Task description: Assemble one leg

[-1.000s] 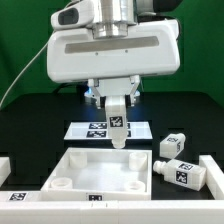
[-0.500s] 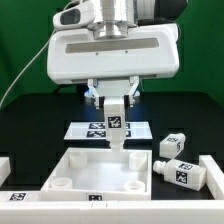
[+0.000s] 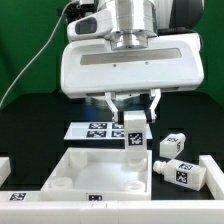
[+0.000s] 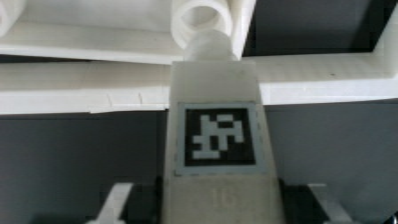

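Note:
I need to release the white leg upright in the white panel's near corner socket (image 3: 135,187) (image 4: 203,17) closest to the loose legs.
My gripper (image 3: 133,120) is shut on a white leg (image 3: 133,134) with a black-and-white tag and holds it upright over the near right corner of the large flat white panel (image 3: 80,168). In the wrist view the leg (image 4: 217,140) fills the middle between my fingers (image 4: 121,200), its narrow tip pointing at a round corner socket (image 4: 206,16) of the panel (image 4: 89,60). Two more legs (image 3: 172,144) (image 3: 184,172) lie on the table at the exterior view's right.
The marker board (image 3: 95,128) lies on the black table behind the panel. White parts sit at the front left edge (image 3: 6,170) and front right edge (image 3: 212,170). A green wall stands behind.
The arm has moved toward the exterior view's right with the leg in the gripper, from above the panel's middle to above its near right corner. The loose legs have not moved.

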